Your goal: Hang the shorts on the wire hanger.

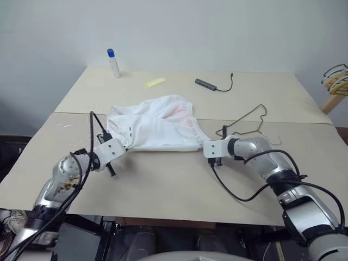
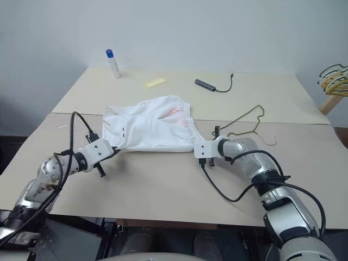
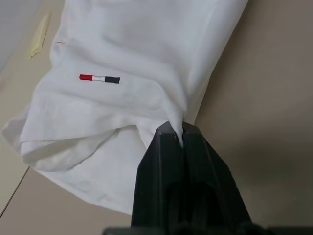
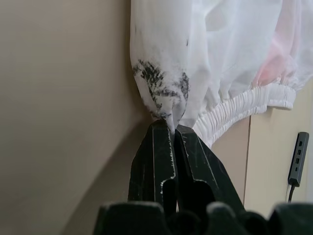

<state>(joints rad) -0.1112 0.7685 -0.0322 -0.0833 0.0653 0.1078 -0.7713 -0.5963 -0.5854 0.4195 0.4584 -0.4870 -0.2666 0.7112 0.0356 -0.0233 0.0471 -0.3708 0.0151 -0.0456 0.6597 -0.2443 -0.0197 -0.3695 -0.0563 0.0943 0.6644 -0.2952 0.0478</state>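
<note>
Next, my left gripper lets go of the white shorts' leg corner just past the near edge of the table (image 1: 104, 251).
The white shorts (image 1: 155, 128) lie spread on the table, with a faint pink stain near the gathered waistband (image 4: 244, 105) and a small red, white and dark tag (image 3: 99, 78). My left gripper (image 3: 177, 131) is shut on the shorts' near left corner. At the near right corner my right gripper (image 4: 172, 128) is shut on a pinch of cloth marked with dark smudges, beside the waistband. The wire hanger (image 1: 249, 120), thin and olive-grey, lies flat on the table just right of the shorts, behind my right gripper.
On the far half of the beige table (image 1: 163, 185) stand a white bottle with a blue cap (image 1: 113, 62), a yellow slip (image 1: 155, 82) and a grey USB hub with cable (image 1: 213, 85). A bunch of yellowish hangers (image 1: 337, 79) hangs on a rack at the right edge.
</note>
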